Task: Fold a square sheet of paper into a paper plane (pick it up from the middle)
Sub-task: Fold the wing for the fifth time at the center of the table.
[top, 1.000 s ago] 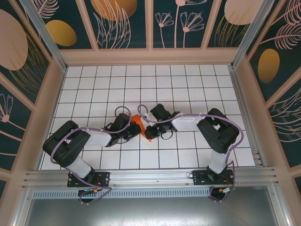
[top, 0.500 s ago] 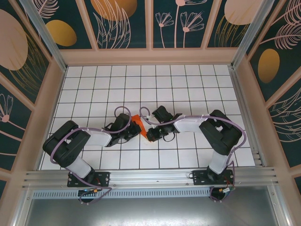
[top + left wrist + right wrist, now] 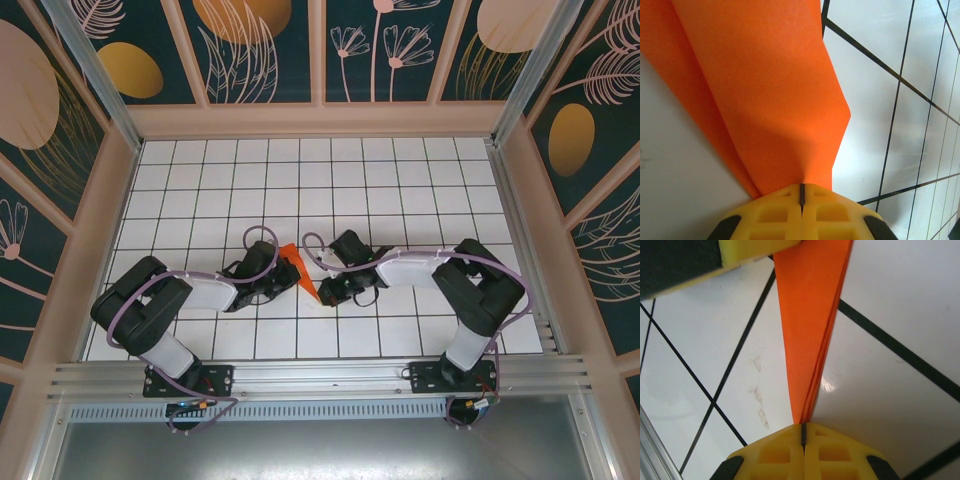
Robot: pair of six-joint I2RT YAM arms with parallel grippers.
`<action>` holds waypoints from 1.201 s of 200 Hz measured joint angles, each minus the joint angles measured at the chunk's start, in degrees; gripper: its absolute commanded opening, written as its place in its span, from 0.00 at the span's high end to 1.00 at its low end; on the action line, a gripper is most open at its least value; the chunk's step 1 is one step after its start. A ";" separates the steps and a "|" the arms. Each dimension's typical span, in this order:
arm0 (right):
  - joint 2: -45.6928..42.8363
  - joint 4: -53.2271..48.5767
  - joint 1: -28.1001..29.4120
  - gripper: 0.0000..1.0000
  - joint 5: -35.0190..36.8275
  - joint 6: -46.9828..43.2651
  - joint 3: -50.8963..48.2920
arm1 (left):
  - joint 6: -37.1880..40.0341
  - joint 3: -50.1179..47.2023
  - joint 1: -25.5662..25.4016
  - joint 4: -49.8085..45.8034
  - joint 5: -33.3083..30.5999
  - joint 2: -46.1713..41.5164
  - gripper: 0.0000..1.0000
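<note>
My right gripper will move back up the paper and press its closed fingers on the wider folded part (image 3: pixel 809 317) before my left gripper opens, since it is now only at the pointed tip of the paper plane.
The orange-red paper, folded into a narrow pointed paper plane (image 3: pixel 299 267), lies on the white grid table between both grippers. My left gripper (image 3: pixel 284 271) is shut on its wide end, and the wing panels (image 3: pixel 765 90) fan out from the closed yellow jaws (image 3: pixel 801 189). My right gripper (image 3: pixel 319 291) is shut on the pointed tip, where the stacked layers (image 3: pixel 810 325) taper into its closed jaws (image 3: pixel 803 427). In the right wrist view the left gripper's yellow finger (image 3: pixel 757 249) shows at the top, over the far end of the paper.
The white tiled table (image 3: pixel 400 190) has tall dark teal, beige-framed walls on three sides (image 3: pixel 318 120). An aluminium rail (image 3: pixel 320 378) with the arm bases runs along the near edge. Faint scuff marks (image 3: pixel 757 390) lie on the tile beside the paper.
The right gripper has shifted right and slightly toward the near edge, sliding along the paper to its tip. The left arm has stayed almost still, holding the wide end.
</note>
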 measured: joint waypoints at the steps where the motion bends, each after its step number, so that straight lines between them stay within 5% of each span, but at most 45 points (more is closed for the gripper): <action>1: -0.07 -0.09 0.02 1.00 0.07 -0.02 0.00 | 0.00 0.00 0.00 0.00 -0.02 0.00 0.95; 44: -3.37 1.03 0.31 1.00 0.57 2.49 1.14 | 0.00 0.00 0.00 0.11 0.02 -0.02 0.95; 158: 5.90 6.14 0.94 1.00 0.61 4.50 4.63 | 0.00 -0.02 0.00 0.11 -0.04 -0.02 0.98; 240: -5.40 5.62 0.94 1.00 1.95 4.59 -6.69 | 0.02 -0.35 0.02 0.33 -0.46 -0.37 0.97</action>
